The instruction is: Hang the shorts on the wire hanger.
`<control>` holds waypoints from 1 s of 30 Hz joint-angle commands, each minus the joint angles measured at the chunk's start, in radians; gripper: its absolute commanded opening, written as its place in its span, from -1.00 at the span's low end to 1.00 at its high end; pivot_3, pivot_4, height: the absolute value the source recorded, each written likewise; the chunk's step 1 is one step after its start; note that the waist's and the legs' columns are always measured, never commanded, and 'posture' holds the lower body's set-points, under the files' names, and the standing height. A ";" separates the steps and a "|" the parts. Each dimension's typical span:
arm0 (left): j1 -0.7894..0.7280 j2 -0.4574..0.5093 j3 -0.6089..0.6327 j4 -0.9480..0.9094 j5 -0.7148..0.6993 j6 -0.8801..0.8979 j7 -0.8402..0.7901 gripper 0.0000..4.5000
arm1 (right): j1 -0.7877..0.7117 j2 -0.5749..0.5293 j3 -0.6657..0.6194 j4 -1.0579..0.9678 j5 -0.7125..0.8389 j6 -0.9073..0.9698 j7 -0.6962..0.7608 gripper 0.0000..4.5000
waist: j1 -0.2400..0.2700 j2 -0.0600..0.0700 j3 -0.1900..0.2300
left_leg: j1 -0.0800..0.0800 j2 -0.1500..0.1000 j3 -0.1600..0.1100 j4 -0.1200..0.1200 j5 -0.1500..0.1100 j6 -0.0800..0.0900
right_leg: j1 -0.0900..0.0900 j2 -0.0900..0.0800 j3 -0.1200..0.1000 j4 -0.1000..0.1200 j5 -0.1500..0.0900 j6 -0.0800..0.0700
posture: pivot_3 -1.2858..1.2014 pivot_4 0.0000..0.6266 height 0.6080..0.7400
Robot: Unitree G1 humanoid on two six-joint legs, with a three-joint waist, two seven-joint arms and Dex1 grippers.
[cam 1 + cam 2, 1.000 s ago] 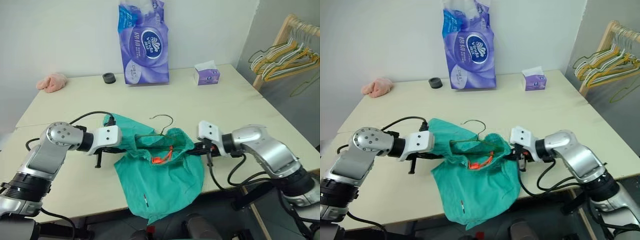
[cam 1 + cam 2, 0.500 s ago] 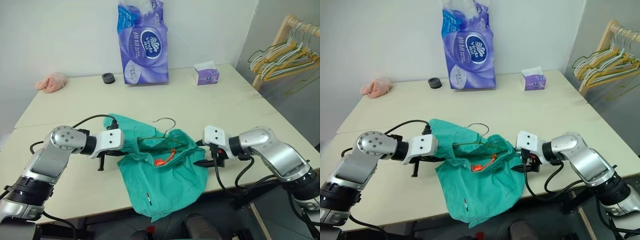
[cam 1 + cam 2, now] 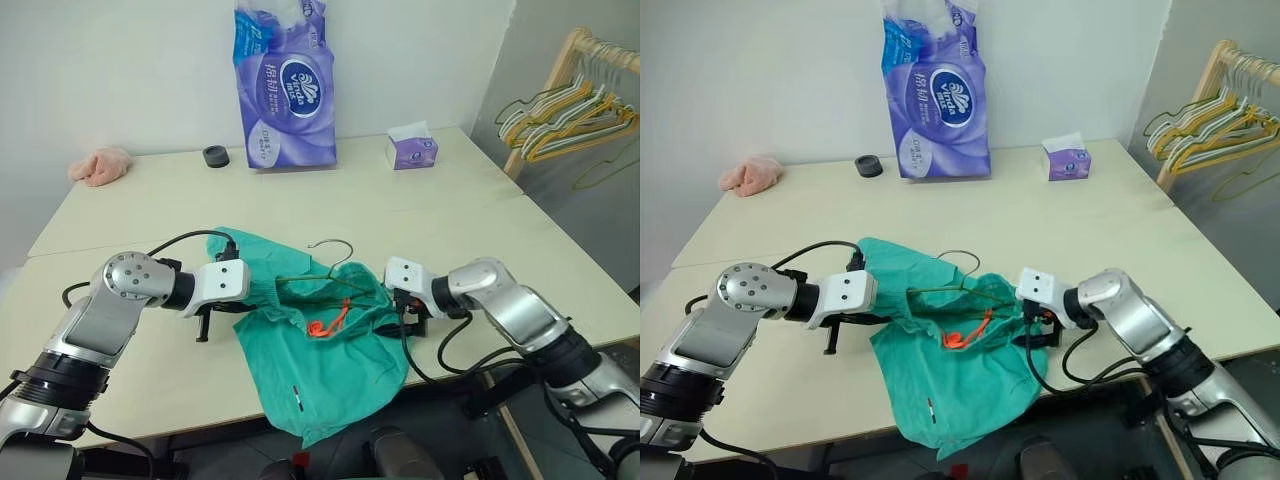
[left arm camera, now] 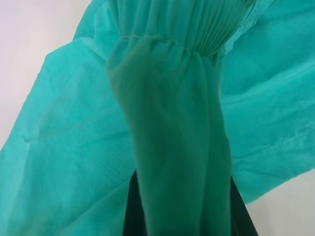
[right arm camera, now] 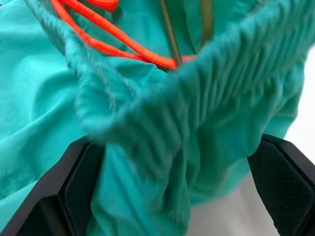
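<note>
The wire hanger already sits inside the waistband, so my left gripper will next open and let go of the shorts [image 3: 258, 256], and my right gripper will draw them to the right with the hanger.
The teal shorts [image 3: 320, 350] lie at the table's front edge, one leg hanging over it and the other on the table towards the back left. The waistband is open and the orange drawstring [image 3: 325, 322] shows inside. The wire hanger [image 3: 338, 245] sits in the waist opening with its hook sticking out towards the back. My left gripper [image 4: 181, 206] is shut on the left side of the waistband, with gathered cloth pinched between its black fingers [image 4: 133, 209]. My right gripper [image 5: 177, 187] is at the right side of the waistband, open wide. The elastic edge lies loosely between its pads [image 5: 280, 182], and the hanger's wires [image 5: 170, 29] run just beyond.
A tall purple tissue pack [image 3: 285, 85], a small tissue box [image 3: 412, 152], a black roll [image 3: 216, 156] and a pink cloth [image 3: 100, 165] stand along the table's back. A wooden rack with yellow and green hangers [image 3: 565, 105] is off the table's right side.
My right gripper has opened and let go of the waistband, then dropped lower and closer against the shorts' right side. The stretched waistband has slackened. The left arm has stayed still.
</note>
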 commanded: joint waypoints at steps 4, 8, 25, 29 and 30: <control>-0.014 0.001 0.018 -0.025 -0.012 -0.002 0.005 -1.00 | -0.079 0.085 0.029 0.164 -0.069 -0.092 0.014 0.87 | -0.001 0.000 0.000 | 0.000 0.000 0.000 0.000 0.000 0.000 | 0.000 0.000 0.000 0.000 0.000 0.000 | -0.17 -0.95 1.00; -0.009 0.001 0.024 -0.032 -0.019 0.005 0.006 -1.00 | -0.098 0.121 0.017 0.216 -0.074 -0.105 0.030 0.40 | 0.000 0.000 -0.001 | 0.000 0.000 0.000 0.000 0.000 0.000 | 0.000 0.000 0.000 0.001 0.000 0.000 | -0.17 -0.96 1.00; -0.013 -0.083 0.188 0.018 -0.215 0.172 0.072 -0.47 | -0.064 0.049 -0.066 0.073 -0.043 -0.065 0.089 -1.00 | -0.001 -0.002 -0.002 | 0.000 -0.001 -0.003 0.001 0.000 0.000 | -0.001 0.000 -0.002 0.002 0.000 0.000 | -0.17 -0.96 1.00; -0.046 -0.089 0.269 0.069 -0.332 0.329 0.084 0.06 | -0.045 -0.012 -0.106 -0.015 -0.007 -0.027 0.127 -1.00 | 0.000 -0.001 -0.002 | 0.000 -0.001 -0.003 0.001 0.000 0.000 | -0.001 -0.001 -0.001 0.002 0.000 0.000 | -0.18 -0.96 1.00; -0.056 -0.085 0.285 0.080 -0.368 0.384 0.074 0.20 | -0.042 -0.026 -0.113 -0.031 0.002 -0.020 0.133 -1.00 | 0.001 -0.002 -0.003 | 0.000 -0.001 -0.003 0.001 0.000 0.000 | -0.001 -0.001 -0.001 0.002 0.000 0.000 | -0.18 -0.96 1.00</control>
